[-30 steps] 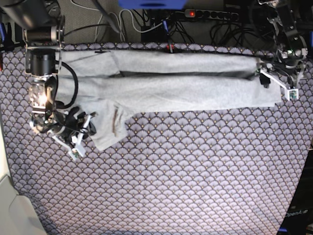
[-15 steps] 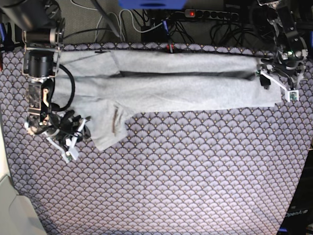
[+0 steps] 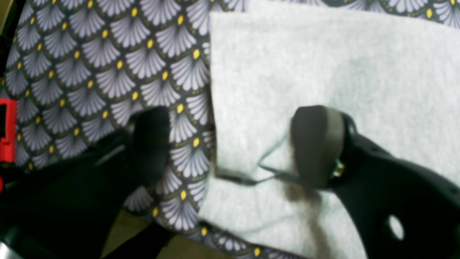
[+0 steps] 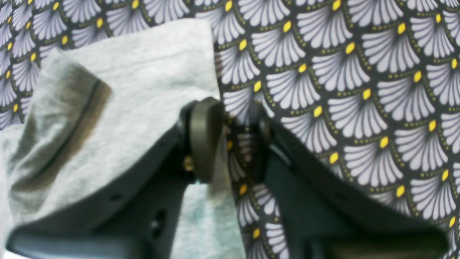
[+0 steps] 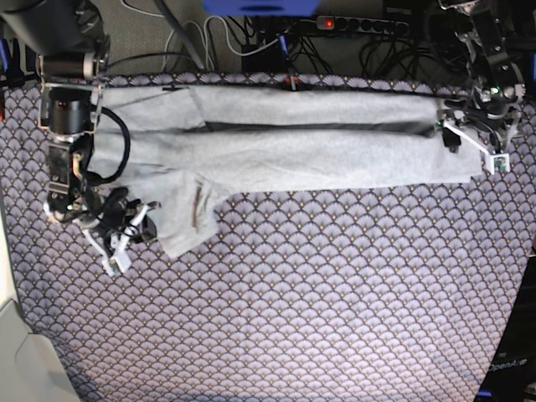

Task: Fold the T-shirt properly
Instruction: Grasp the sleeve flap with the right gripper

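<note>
The sleeve juts out before the T-shirt's folded band; next my right gripper opens, pinches the sleeve's side edge nearer the band (image 4: 228, 200) and pulls it back.
The grey T-shirt (image 5: 318, 155) lies folded into a long band across the back of the table, with a sleeve flap (image 5: 188, 219) sticking out at its lower left. My left gripper (image 5: 476, 144) is at the band's right end. In the left wrist view it (image 3: 233, 144) stands wide open, one finger on the T-shirt (image 3: 323, 64), the other over the tablecloth, the cloth's edge between them. My right gripper (image 5: 130, 234) sits low by the sleeve. In the right wrist view its jaws (image 4: 231, 142) are narrowly open, one pad on the T-shirt (image 4: 136, 79) edge.
The purple scallop-patterned tablecloth (image 5: 318, 293) covers the whole table. A power strip (image 5: 360, 25) and cables lie behind the back edge. A beige surface (image 5: 17, 352) borders the front left corner. The table's right edge is close to my left gripper.
My right gripper has shifted left and slightly toward the front, and its jaws have narrowed at the sleeve's edge. The left arm and the T-shirt have hardly moved.
</note>
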Controlling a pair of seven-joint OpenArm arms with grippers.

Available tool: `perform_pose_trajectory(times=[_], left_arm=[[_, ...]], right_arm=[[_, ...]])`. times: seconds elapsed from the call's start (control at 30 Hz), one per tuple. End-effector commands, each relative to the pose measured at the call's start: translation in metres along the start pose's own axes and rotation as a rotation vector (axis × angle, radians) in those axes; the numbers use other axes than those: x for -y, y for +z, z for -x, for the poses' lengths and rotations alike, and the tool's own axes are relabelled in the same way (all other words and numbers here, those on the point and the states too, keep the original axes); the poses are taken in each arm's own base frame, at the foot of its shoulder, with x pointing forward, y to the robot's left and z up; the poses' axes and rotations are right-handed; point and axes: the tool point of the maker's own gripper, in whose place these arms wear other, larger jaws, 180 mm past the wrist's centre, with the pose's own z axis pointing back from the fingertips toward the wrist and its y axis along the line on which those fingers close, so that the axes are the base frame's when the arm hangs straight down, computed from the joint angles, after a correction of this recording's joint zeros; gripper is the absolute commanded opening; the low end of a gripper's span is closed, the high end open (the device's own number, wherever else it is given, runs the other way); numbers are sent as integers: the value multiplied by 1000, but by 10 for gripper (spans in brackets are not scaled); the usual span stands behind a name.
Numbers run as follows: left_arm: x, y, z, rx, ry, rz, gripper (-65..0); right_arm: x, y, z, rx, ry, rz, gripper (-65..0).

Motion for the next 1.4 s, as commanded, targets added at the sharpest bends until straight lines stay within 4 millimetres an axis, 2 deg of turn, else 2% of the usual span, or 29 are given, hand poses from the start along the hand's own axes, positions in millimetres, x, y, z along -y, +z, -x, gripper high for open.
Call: perform_pose_trajectory(times=[0.0,0.1,0.23,0.3,0.37,0.53,0.77,1.1,1.2,1.37], left_arm=[[-6,2,-13,39,-6,-15,-122],[-6,2,-12,38,-6,-15,-122],[-6,3,-12,36,-7,-15,-122],[-6,3,-12,36,-7,-15,-122],[-6,3,-12,36,-7,-15,-122],[-6,3,-11,36,-8,-14,-122],[-6,3,-10,36,-9,-15,-122],[-6,3,-10,36,-9,-15,-122],[-6,3,-10,35,-10,-13,-122],[-6,3,-9,33,-10,-13,-122]], right_arm=[[4,3,9,-61,26,14,-564],[-1,6,17,-64,39,12,-623],[-6,12,16,-46,67,18,-642],[-7,15,9,-27,85,25,-650],[-9,21,8,-24,103,33,-650],[-16,43,-13,8,197,73,-650],[-41,73,-30,52,302,107,-650],[-43,78,-28,52,318,115,-650],[-40,78,-24,14,318,125,-602],[-40,78,-22,1,318,125,-445]])
